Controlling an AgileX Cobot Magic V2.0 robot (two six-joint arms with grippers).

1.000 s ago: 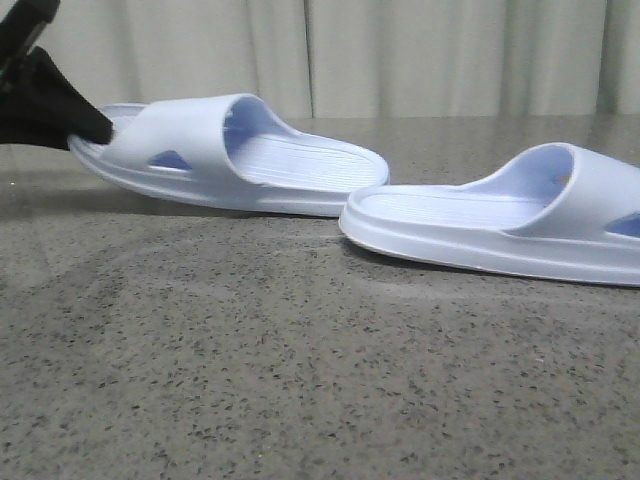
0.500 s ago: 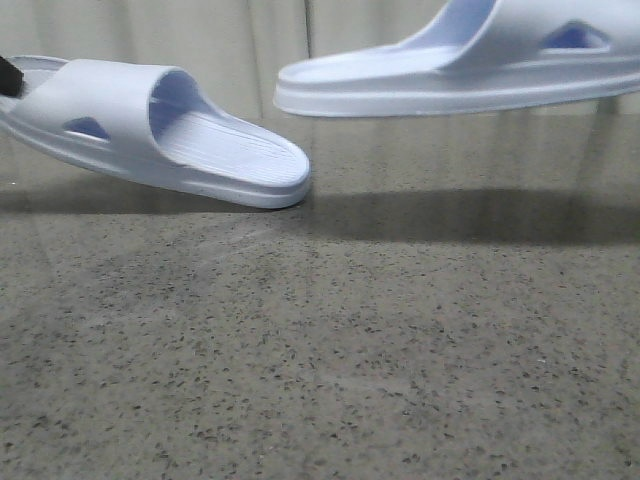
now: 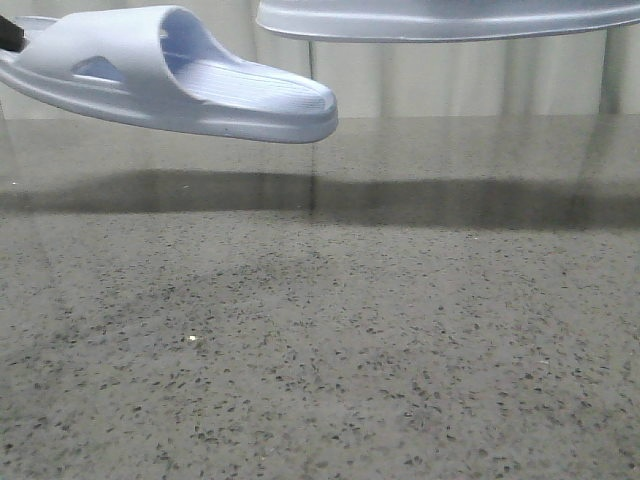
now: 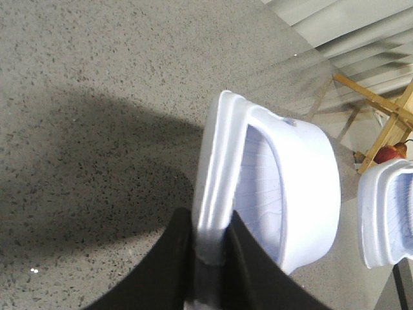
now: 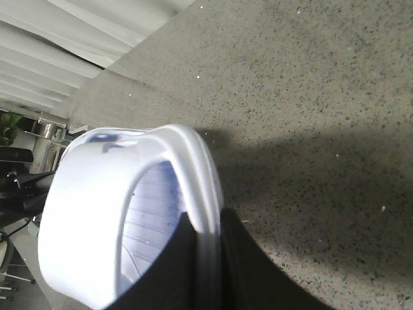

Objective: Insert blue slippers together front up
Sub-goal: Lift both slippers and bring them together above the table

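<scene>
Next, my right gripper releases its blue slipper inside the open end of the slipper in my left gripper (image 3: pixel 352 114).
Both blue slippers hang in the air above the table. The left slipper (image 3: pixel 170 75) is held nearly level at the upper left, open end toward the middle. My left gripper (image 4: pixel 210 223) is shut on the rim of its sole (image 4: pixel 216 161). Only a black finger (image 3: pixel 8 36) of that gripper shows at the front view's left edge. The right slipper (image 3: pixel 440 20) is higher, and only its sole shows along the top edge. My right gripper (image 5: pixel 205 223) is shut on that slipper's sole rim, with its strap (image 5: pixel 97 200) beside the fingers. The slippers are apart.
The grey speckled table (image 3: pixel 320 330) lies below, with the slippers' shadows in a band across it. Pale curtains (image 3: pixel 450 80) hang behind. Past the table's far side stand a wooden frame (image 4: pixel 381 110) and a red object (image 4: pixel 387 154).
Both slippers have been lifted off the table. The right one has risen until only its sole shows at the top; the left one has risen and shifted a little left.
</scene>
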